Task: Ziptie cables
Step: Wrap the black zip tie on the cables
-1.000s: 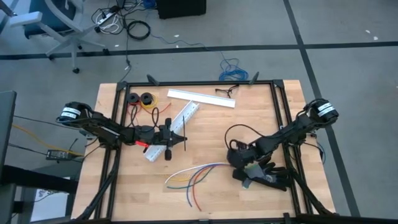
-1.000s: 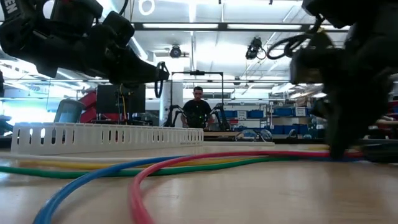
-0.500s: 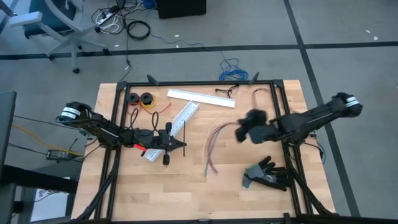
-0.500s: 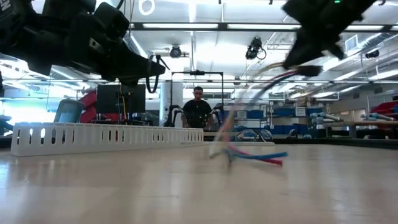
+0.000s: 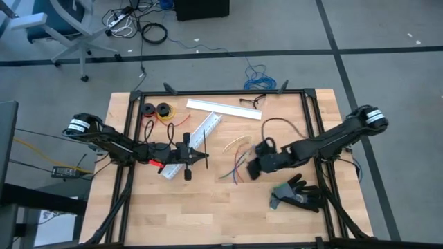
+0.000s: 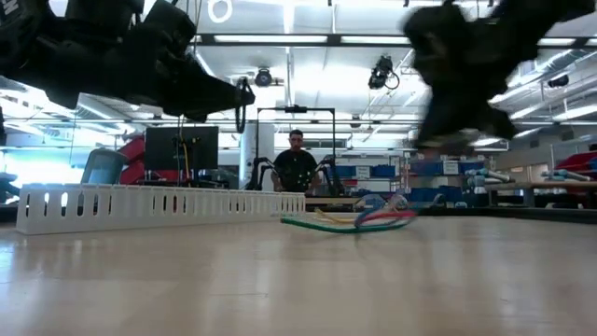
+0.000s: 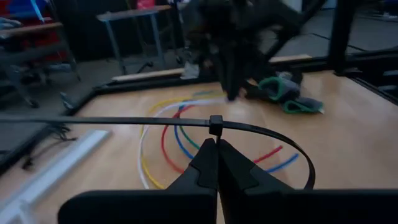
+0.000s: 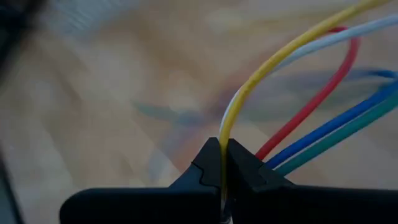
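Note:
Next, I release the cables with my right gripper at the ziptie (image 5: 212, 144) by my left gripper's fingertips, beside the white slotted duct.
The cables (image 5: 235, 160), thin yellow, white, red, blue and green wires, fan out at the table's middle, with my right gripper (image 5: 252, 168) shut on their right end. In the low view their free ends (image 6: 354, 222) hang just above the tabletop. The ziptie (image 7: 261, 129), a thin black strap with a small square head, is held above the table by my shut left gripper (image 7: 216, 146), which stands left of centre (image 5: 199, 156) and points toward the cables. My left gripper pinches the ziptie between its two fingertips right at the head (image 7: 216, 132). The fingers lie level, across the strap. One length runs straight out to one side, the other arcs round and down past the fingers. The ziptie is clear of the table. My right gripper pinches the bundle of cables between its two fingertips, the yellow wire (image 8: 222, 142) running straight into the gap. The fingers slant down from the table's right. The wires spread out beyond the fingers, slack, with their far ends in the air just above the table.
One white slotted duct and a flat white strip (image 5: 204, 133) (image 5: 223, 108) lie behind my left gripper, with two black spools (image 5: 156, 110) at the far left. A black and green glove (image 5: 297, 194) lies near the right front. Black frame rails (image 5: 221, 92) border the table. A person (image 6: 296, 166) stands far beyond it.
My right gripper has risen from the table's near right with the cables, rolled, swung toward the far side, then come down toward the middle. The cables, before spread flat near the front edge, were lifted and carried to the table's middle, closer to the ziptie.

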